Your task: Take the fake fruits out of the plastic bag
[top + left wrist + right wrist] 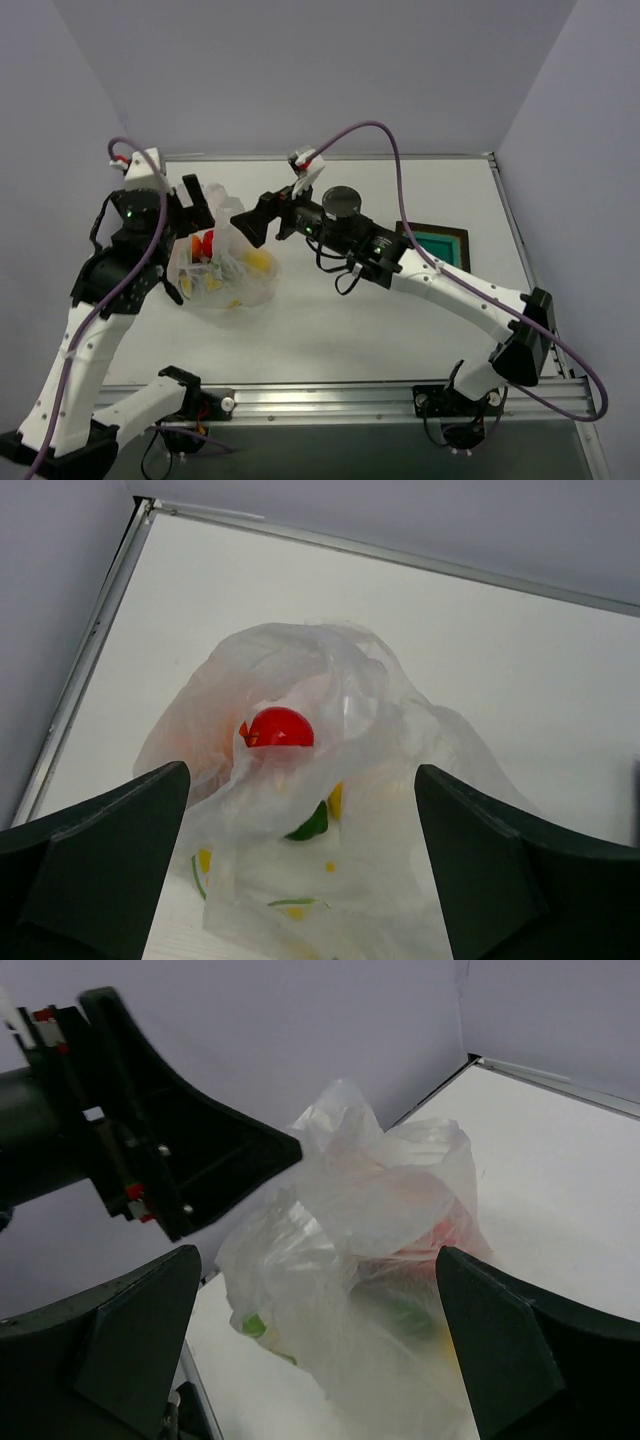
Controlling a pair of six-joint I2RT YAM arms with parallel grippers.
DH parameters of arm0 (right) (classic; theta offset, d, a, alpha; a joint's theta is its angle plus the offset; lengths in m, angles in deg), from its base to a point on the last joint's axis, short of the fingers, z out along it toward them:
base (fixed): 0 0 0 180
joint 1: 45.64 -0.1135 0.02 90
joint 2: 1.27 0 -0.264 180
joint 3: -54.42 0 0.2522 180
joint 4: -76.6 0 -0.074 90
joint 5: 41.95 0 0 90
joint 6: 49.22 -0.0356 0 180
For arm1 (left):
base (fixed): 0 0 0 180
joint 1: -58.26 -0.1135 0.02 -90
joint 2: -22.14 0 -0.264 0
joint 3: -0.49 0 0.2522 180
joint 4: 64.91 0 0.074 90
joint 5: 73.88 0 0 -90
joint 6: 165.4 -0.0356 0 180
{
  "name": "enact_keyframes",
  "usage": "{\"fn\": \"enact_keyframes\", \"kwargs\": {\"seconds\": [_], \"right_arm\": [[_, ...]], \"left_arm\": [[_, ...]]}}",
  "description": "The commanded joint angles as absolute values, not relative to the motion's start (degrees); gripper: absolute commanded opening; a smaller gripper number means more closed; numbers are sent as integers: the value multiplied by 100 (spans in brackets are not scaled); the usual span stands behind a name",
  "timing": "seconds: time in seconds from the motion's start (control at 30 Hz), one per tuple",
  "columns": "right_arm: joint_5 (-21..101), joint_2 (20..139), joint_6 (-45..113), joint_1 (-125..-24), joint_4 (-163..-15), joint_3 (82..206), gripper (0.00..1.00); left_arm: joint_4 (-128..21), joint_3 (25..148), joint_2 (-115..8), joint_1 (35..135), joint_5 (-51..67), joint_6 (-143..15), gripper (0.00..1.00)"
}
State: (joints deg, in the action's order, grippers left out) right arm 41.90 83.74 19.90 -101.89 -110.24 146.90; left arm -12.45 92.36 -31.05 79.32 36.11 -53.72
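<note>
Next, I close my left gripper on the plastic bag's edge (180,257) (200,796) next to the orange fruit, so that the bag is held open.
The translucent plastic bag (225,262) lies crumpled on the white table at the left. A red fruit (204,243) and a yellow fruit (258,262) show through it. In the left wrist view the red fruit (279,727) sits in the bag (330,810) near its top. My left gripper (197,203) is open just above the bag's far left side. My right gripper (250,222) is open just right of the bag's top. In the right wrist view the bag (370,1260) stands between the open jaws, reddish inside.
A dark square tray with a teal centre (441,243) lies at the right behind my right arm. The table's metal rim (90,660) runs close left of the bag. The left gripper's black finger (190,1150) shows in the right wrist view beside the bag.
</note>
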Motion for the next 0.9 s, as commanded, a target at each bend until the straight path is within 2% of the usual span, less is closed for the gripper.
{"fn": "enact_keyframes", "kwargs": {"seconds": [0.0, 0.13, 0.2, 0.23, 0.3, 0.33, 0.37, 0.4, 0.47, 0.5, 0.57, 0.77, 0.87], "right_arm": [[4322, 8889, 2039, -10189, -11311, 15280, 100], [4199, 9452, 1864, -10198, -11425, 15580, 99], [4146, 9777, 1802, -10189, -11443, 15677, 93], [4137, 9996, 1784, -10189, -11478, 15747, 89], [4137, 10208, 1697, -10189, -11461, 15817, 70], [4172, 10287, 1696, -10189, -11530, 15705, 59], [4251, 10279, 1670, -10189, -11635, 15556, 39], [4451, 10227, 1574, -10181, -11784, 15363, 30], [4611, 10209, 1486, -10093, -12083, 14723, 11], [4699, 10218, 1477, -10058, -12093, 14537, 6], [4874, 10209, 1433, -9926, -12119, 13871, 0], [5622, 10025, 1151, -9583, -12524, 11989, 0], [6017, 9945, 1178, -9565, -12506, 11600, 0]], "left_arm": [[-1555, 9485, -3638, 7578, 3433, -5263, 94], [-1687, 9450, -4017, 6840, 2484, -5044, 94], [-1740, 9292, -4122, 6610, 2228, -4982, 97], [-1740, 9213, -4131, 6461, 2236, -4965, 89], [-1766, 8916, -4018, 6372, 2525, -4886, 74], [-1792, 8783, -3948, 6302, 2605, -4868, 56], [-1810, 8634, -3808, 6275, 2675, -4850, 47], [-1801, 8337, -3737, 6257, 2824, -4763, 31], [-1732, 8010, -3570, 6135, 2851, -4649, 18], [-1705, 7826, -3517, 6091, 2860, -4474, 13], [-1739, 7176, -3281, 5977, 2799, -4271, 3], [-2082, 5874, -2804, 5932, 2799, -3436, 2], [-2327, 5366, -2822, 5923, 3088, -3146, 2]]}}
